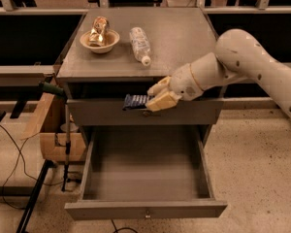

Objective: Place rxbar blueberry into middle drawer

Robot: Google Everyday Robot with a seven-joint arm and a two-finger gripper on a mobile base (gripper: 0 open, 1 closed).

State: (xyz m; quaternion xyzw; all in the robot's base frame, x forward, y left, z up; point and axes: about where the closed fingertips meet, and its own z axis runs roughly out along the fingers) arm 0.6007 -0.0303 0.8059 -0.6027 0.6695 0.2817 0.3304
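The robot's gripper will set the rxbar blueberry down on the middle drawer's grey bottom, on the wooden crate's side [116, 175].
My gripper [153, 98] is shut on the rxbar blueberry [135, 101], a flat dark navy bar that sticks out to the left of the fingers. It hangs in front of the closed top drawer front, off the cabinet's front edge and above the back of the middle drawer [145, 209]. The middle drawer is pulled wide open, its grey floor bare, with a narrow front panel and a small knob.
On the grey cabinet top [184, 38] stand a bowl [100, 41] holding a shiny gold can and a clear plastic bottle [140, 45] lying on its side. A wooden crate [53, 125] and a tripod with cables stand at the left.
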